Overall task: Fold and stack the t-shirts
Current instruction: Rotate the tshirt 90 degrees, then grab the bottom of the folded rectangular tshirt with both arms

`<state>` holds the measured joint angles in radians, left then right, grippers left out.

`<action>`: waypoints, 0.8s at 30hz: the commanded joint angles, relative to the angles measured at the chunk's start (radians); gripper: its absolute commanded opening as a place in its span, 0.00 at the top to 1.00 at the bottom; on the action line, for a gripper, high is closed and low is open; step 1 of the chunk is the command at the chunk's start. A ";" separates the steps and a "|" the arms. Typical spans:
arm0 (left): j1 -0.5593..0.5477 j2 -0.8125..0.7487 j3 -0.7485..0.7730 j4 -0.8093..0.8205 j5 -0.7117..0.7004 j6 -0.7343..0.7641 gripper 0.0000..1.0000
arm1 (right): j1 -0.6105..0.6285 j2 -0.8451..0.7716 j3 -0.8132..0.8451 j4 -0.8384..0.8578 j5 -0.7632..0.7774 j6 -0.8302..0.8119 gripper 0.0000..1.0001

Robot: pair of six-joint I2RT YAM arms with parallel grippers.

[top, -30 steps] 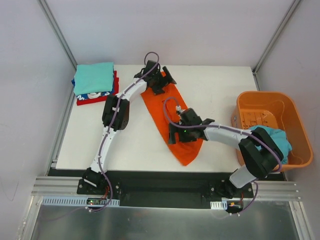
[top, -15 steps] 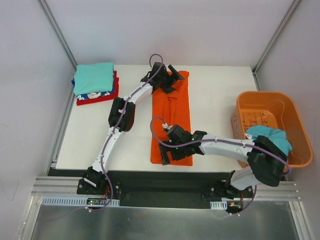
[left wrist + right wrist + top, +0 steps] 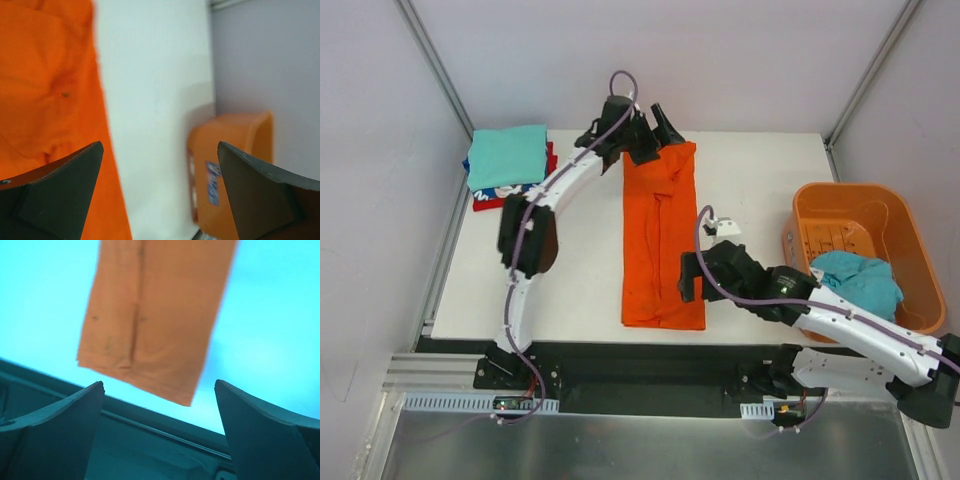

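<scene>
Next, my right gripper closes on the near corner (image 3: 703,327) (image 3: 188,404) of the orange t-shirt, on the side toward the orange plastic basket.
A bright orange t-shirt (image 3: 661,240), folded into a long narrow strip, lies flat down the middle of the table. My left gripper (image 3: 655,133) hovers open over its far end, holding nothing; in the left wrist view the orange t-shirt (image 3: 40,75) fills the left side beyond the gripper (image 3: 160,200). My right gripper (image 3: 688,282) stands open just right of the strip's near end, apart from it. In the right wrist view the orange t-shirt's near end (image 3: 160,315) lies ahead of the empty gripper (image 3: 160,435). A teal t-shirt (image 3: 507,155) tops a folded stack at the back left.
An orange plastic basket (image 3: 895,225) stands at the table's right edge with a crumpled teal t-shirt (image 3: 860,282) in it; the basket (image 3: 235,165) also shows in the left wrist view. The stack holds a patterned and a red shirt (image 3: 510,197) underneath. The table's near edge (image 3: 150,415) is close below the strip.
The orange t-shirt swung from a diagonal to a straight lengthwise strip and now lies still. My right gripper has drawn back to the right off its near end; the left has lifted at the far end.
</scene>
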<state>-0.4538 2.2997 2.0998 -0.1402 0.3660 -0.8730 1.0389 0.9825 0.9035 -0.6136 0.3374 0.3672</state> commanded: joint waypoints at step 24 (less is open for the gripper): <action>-0.362 -1.111 -1.568 0.001 -0.176 -0.141 0.15 | -0.191 -0.087 -0.403 0.090 -0.261 0.162 0.03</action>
<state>-0.8062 1.1339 0.5274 -0.1703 0.2306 -0.9504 0.8585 0.9077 0.5087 -0.5949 0.1150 0.4931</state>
